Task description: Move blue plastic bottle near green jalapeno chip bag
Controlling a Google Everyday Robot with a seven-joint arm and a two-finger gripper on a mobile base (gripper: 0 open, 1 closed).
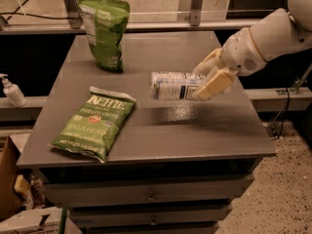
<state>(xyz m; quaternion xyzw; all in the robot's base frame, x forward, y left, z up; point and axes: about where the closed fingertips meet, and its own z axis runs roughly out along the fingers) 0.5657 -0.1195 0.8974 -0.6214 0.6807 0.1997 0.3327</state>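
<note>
The robot's gripper will release the blue plastic bottle near the table's front edge (144,128), against the green jalapeno chip bag. The bottle is now just above the grey table.
The blue plastic bottle (174,85) lies on its side in the air, a little above the grey table (195,130), white label with dark text showing. My gripper (207,80) comes in from the right on a white arm and is shut on the bottle's right end. The green jalapeno chip bag (95,123) lies flat on the table's left front part, with "Kettle" and "Jalapeno" printed on it. The bottle is to the right of the bag, with a gap between them.
A taller, darker green bag (104,29) stands upright at the table's back left. A white pump dispenser bottle (11,90) stands on a low ledge left of the table. Drawers (151,197) sit under the tabletop. A metal frame runs behind.
</note>
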